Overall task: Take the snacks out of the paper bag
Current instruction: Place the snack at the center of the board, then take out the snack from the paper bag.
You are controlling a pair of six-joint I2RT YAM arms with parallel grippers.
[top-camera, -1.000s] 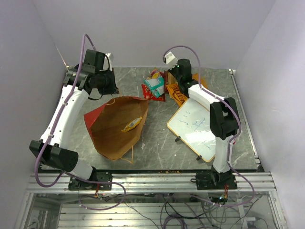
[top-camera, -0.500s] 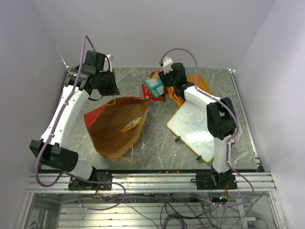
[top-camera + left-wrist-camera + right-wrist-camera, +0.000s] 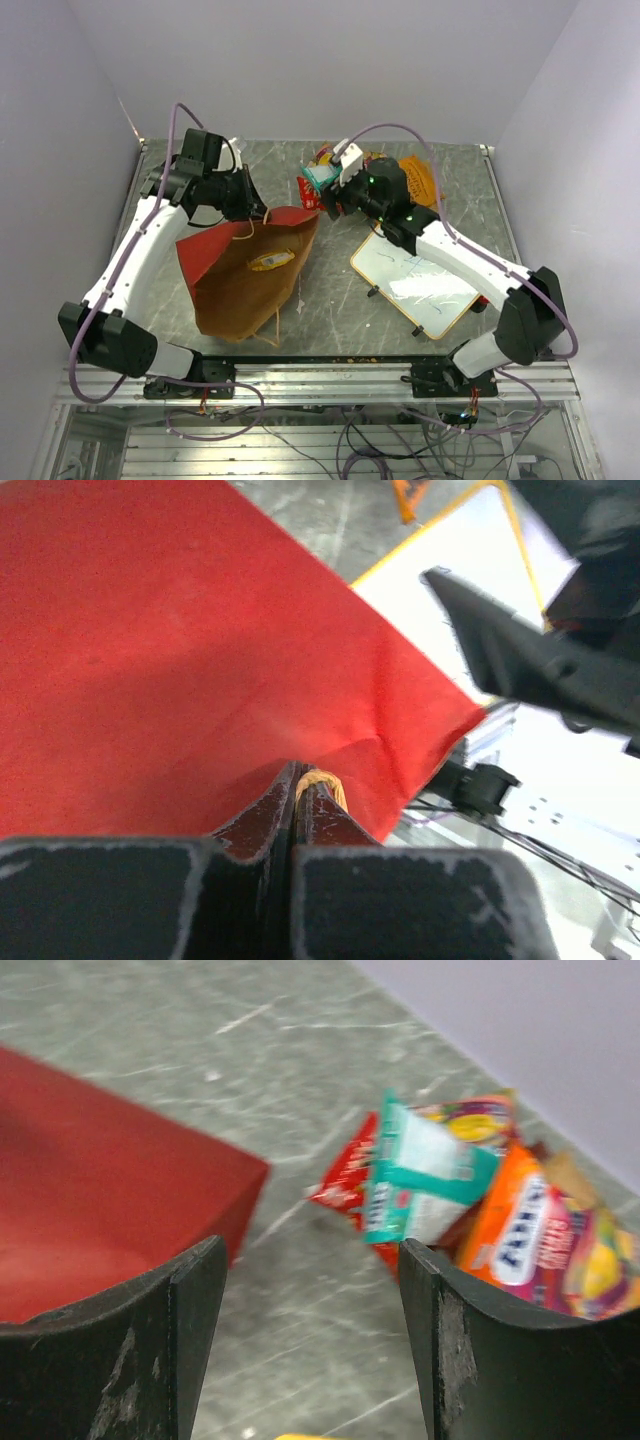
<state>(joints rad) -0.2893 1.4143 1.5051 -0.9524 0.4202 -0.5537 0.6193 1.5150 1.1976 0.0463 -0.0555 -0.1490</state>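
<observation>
Next, my right gripper should reach into the open paper bag and close on the yellow packet [image 3: 271, 261] lying inside.
The paper bag [image 3: 245, 275] lies open on the table, red outside [image 3: 200, 650] and brown inside. One yellow packet [image 3: 271, 261] lies within it. My left gripper [image 3: 252, 208] is shut on the bag's tan string handle [image 3: 322, 782] at the far rim and holds that edge up. Behind the bag's right corner lies a pile of snacks: a teal packet [image 3: 420, 1175], a red one [image 3: 345, 1185] and an orange one [image 3: 520, 1230]. My right gripper [image 3: 310, 1260] hangs open and empty over bare table between that pile and the bag's red corner [image 3: 100, 1220].
A white whiteboard with a yellow frame [image 3: 415, 280] lies right of the bag, under my right forearm. Another orange packet [image 3: 415, 180] lies at the back, right of the pile. Purple walls close in the table on three sides.
My right gripper has opened and swung left from beside the orange packets toward the bag's corner. My left gripper has pulled the bag's far rim to the right.
</observation>
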